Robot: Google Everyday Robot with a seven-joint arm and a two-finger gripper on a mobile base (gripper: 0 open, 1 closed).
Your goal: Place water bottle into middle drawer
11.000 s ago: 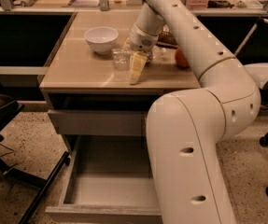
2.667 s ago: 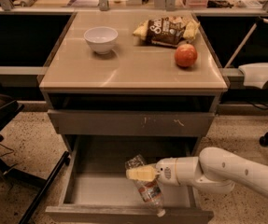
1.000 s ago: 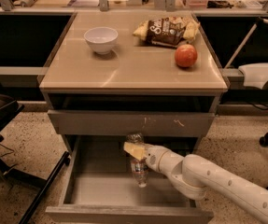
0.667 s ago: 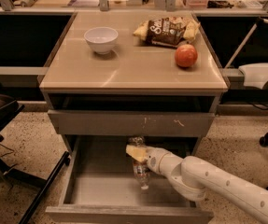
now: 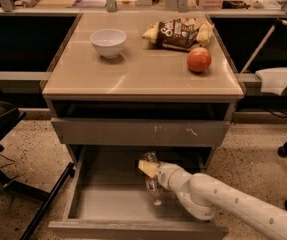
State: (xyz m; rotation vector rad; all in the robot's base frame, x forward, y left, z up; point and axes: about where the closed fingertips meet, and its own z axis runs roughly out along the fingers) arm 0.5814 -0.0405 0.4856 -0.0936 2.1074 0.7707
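Observation:
I will use my gripper to set the water bottle down on the grey drawer's bottom near the front edge [image 5: 171, 206], close to my white arm.
The water bottle [image 5: 154, 186] is inside the open middle drawer [image 5: 108, 206], its white cap toward the front, just right of the middle. My gripper [image 5: 147, 168] reaches in from the right on a white arm and is shut on the bottle's upper part, with a yellowish finger [image 5: 146, 167] across it. The bottle's top shows just above the finger, under the shadow of the cabinet.
The closed drawer front with pale scratches [image 5: 138, 132] sits right above the open drawer. On the tabletop are a white bowl [image 5: 108, 42], a chip bag [image 5: 178, 33] and a red apple [image 5: 199, 60]. A dark chair [image 5: 0, 121] stands at the left.
Since 11 s ago the arm carried the bottle from the tabletop down into the drawer. Over the last second the gripper and bottle have moved a little down and to the right.

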